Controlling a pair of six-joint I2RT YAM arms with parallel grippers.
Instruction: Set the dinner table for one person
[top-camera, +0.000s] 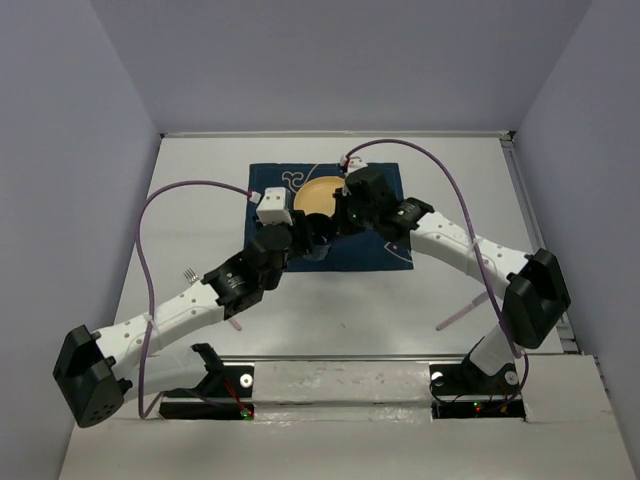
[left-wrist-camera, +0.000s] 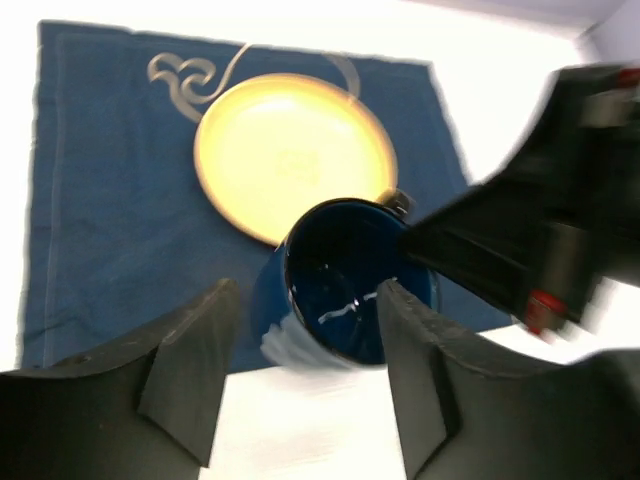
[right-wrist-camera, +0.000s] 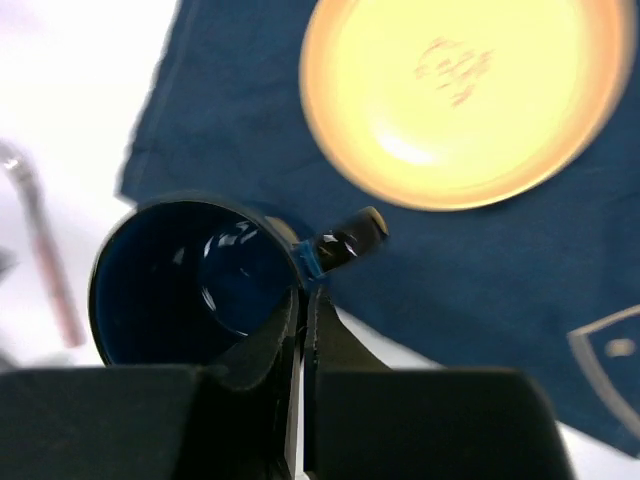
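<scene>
The robot's right gripper needs to release the dark blue mug on the far corner of the navy cloth, diagonally (top-camera: 383, 177) beyond the yellow plate.
A dark blue mug (top-camera: 318, 232) is held in the air above the navy cloth (top-camera: 380, 255) on the white dinner table (top-camera: 400, 310), beside a yellow plate (top-camera: 318, 195). My right gripper (right-wrist-camera: 305, 300) is shut on the mug's (right-wrist-camera: 190, 280) rim wall next to its handle (right-wrist-camera: 350, 238), with one finger inside and one outside. My left gripper (left-wrist-camera: 305, 300) is open just in front of the mug (left-wrist-camera: 350, 290), its fingers apart from it. In the left wrist view the plate (left-wrist-camera: 290, 150) lies behind the mug, and the right gripper (left-wrist-camera: 420, 245) reaches in from the right.
A small metal fork (top-camera: 190, 272) lies left of the cloth near the left arm. Thin pink sticks lie at the near left (top-camera: 235, 325) and near right (top-camera: 460, 313). A metal rail (top-camera: 530, 200) runs along the table's right edge.
</scene>
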